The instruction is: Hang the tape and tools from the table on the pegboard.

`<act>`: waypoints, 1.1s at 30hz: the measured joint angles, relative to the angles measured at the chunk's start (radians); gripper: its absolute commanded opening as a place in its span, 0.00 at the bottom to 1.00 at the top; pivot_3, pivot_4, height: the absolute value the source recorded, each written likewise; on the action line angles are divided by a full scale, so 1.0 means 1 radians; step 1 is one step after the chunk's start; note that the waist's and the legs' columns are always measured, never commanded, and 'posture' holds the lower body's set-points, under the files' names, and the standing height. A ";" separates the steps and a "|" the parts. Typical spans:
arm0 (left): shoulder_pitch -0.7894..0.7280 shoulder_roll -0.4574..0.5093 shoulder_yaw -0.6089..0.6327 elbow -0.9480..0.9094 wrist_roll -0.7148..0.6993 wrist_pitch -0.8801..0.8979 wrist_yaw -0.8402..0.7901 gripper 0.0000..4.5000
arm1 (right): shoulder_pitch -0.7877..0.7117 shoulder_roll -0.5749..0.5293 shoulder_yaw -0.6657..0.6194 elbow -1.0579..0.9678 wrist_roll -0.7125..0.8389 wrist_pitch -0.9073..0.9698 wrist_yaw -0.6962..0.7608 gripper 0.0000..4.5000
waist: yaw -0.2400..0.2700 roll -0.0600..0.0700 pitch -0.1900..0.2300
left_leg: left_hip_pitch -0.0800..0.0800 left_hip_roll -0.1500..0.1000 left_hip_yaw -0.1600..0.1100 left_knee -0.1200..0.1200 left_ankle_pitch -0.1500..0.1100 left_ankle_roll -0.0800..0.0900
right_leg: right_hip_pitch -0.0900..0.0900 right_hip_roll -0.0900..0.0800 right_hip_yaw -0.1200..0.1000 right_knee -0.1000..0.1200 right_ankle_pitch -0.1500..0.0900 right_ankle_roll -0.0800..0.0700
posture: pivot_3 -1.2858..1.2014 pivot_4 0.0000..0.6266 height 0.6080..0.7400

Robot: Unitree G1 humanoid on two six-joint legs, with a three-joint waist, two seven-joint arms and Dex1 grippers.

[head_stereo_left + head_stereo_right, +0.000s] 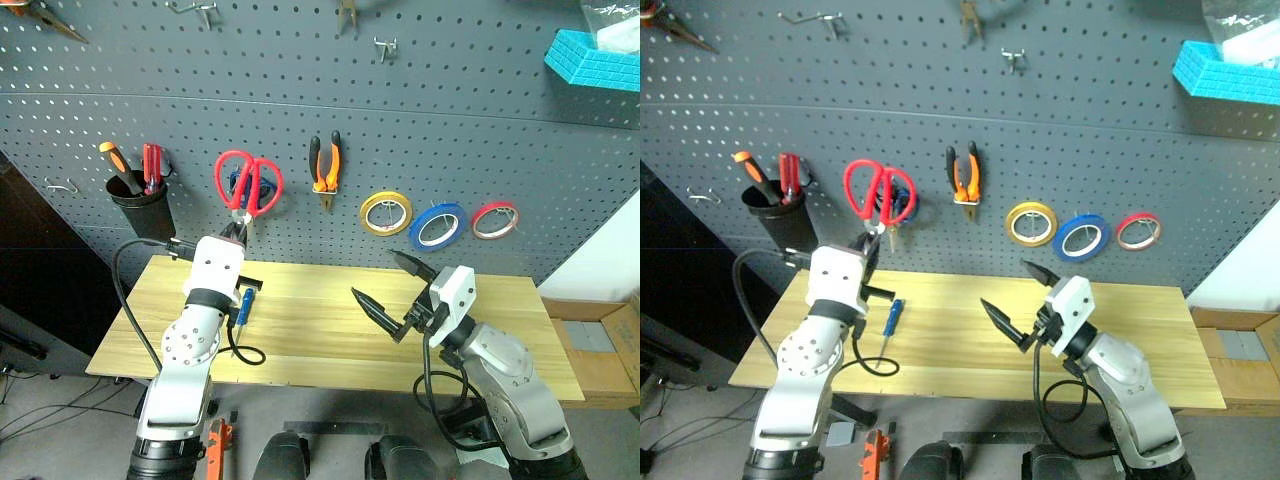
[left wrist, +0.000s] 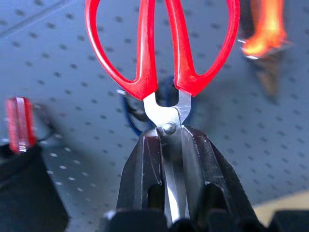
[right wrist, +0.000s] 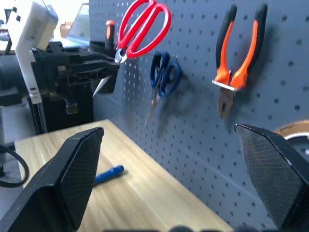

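Next, my left gripper lets go of the red-handled scissors on the pegboard hook (image 1: 244,205) (image 2: 157,113) in front of the blue-handled scissors.
The red-handled scissors (image 1: 248,183) are held upright by their blades, handles up, close in front of the dark grey pegboard (image 1: 450,130). My left gripper (image 1: 237,232) is shut on the blades just below the pivot (image 2: 169,128). The orange-and-black pliers (image 1: 325,168) and the blue tape (image 1: 437,226) hang on the pegboard. The blue-handled screwdriver (image 1: 243,304) lies on the wooden table (image 1: 330,340) beside my left arm. My right gripper (image 1: 374,273) hovers open over the middle of the table, holding nothing.
Blue-handled scissors (image 3: 165,77) hang right behind the red ones. A black cup (image 1: 140,205) with orange and red screwdrivers hangs at the left. A yellow roll (image 1: 386,212) and a red roll (image 1: 495,219) flank the blue tape. A cyan box (image 1: 595,55) sits top right.
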 measured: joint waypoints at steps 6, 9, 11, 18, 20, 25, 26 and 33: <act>-0.059 -0.006 0.021 0.078 -0.006 -0.007 0.012 0.05 | -0.066 0.030 -0.001 0.007 0.006 0.018 -0.021 1.00 | 0.000 -0.001 -0.007 | 0.000 0.000 0.000 0.000 0.000 0.000 | 0.000 0.000 0.000 0.000 0.001 -0.001 | 0.56 0.09 1.00; -0.060 -0.024 0.023 0.090 -0.014 -0.005 0.012 0.05 | -0.084 0.037 -0.001 0.014 0.005 0.022 -0.029 1.00 | 0.000 -0.001 -0.009 | 0.000 0.000 0.000 0.000 0.000 0.000 | 0.000 0.000 0.000 0.000 0.001 -0.001 | 0.56 0.10 1.00; -0.053 -0.051 0.024 0.099 -0.030 0.017 0.012 0.05 | -0.084 0.043 0.001 0.014 0.004 0.030 -0.036 1.00 | 0.000 -0.001 -0.009 | 0.000 0.000 0.000 0.000 0.000 0.000 | 0.000 0.000 0.000 0.001 0.001 -0.001 | 0.56 0.10 1.00; 0.002 -0.084 0.017 0.117 -0.054 0.079 -0.001 0.05 | -0.085 0.049 0.005 0.014 0.001 0.041 -0.047 1.00 | -0.001 -0.001 -0.009 | 0.001 0.000 0.000 0.000 0.000 0.000 | 0.000 0.001 0.000 0.001 0.001 -0.001 | 0.56 0.11 1.00; 0.003 -0.086 0.016 0.122 -0.060 0.089 -0.015 0.05 | -0.085 0.049 0.007 0.014 0.000 0.043 -0.047 1.00 | -0.001 -0.001 -0.009 | 0.001 0.000 0.000 0.000 0.000 0.000 | 0.000 0.001 0.001 0.001 0.001 -0.001 | 0.56 0.12 1.00; -0.034 -0.075 0.020 0.178 -0.071 0.101 -0.021 0.05 | -0.089 0.049 0.011 0.014 -0.004 0.054 -0.046 1.00 | -0.001 -0.001 -0.009 | 0.002 0.000 0.000 0.000 0.000 0.000 | 0.001 0.001 0.001 0.001 0.001 -0.001 | 0.56 0.12 1.00; -0.051 -0.071 0.023 0.200 -0.071 0.100 -0.020 0.05 | -0.094 0.049 0.013 0.014 -0.006 0.055 -0.046 1.00 | 0.000 -0.001 -0.009 | 0.002 0.000 0.000 0.000 0.000 0.000 | 0.001 0.001 0.001 0.001 0.001 -0.001 | 0.56 0.12 1.00; -0.199 -0.034 0.037 0.354 -0.075 0.055 -0.024 0.43 | -0.121 0.047 0.021 0.018 -0.008 0.054 -0.039 1.00 | -0.001 -0.001 -0.009 | 0.002 0.000 0.000 0.000 0.000 0.000 | 0.001 0.002 0.002 0.001 0.001 -0.001 | 0.56 0.12 1.00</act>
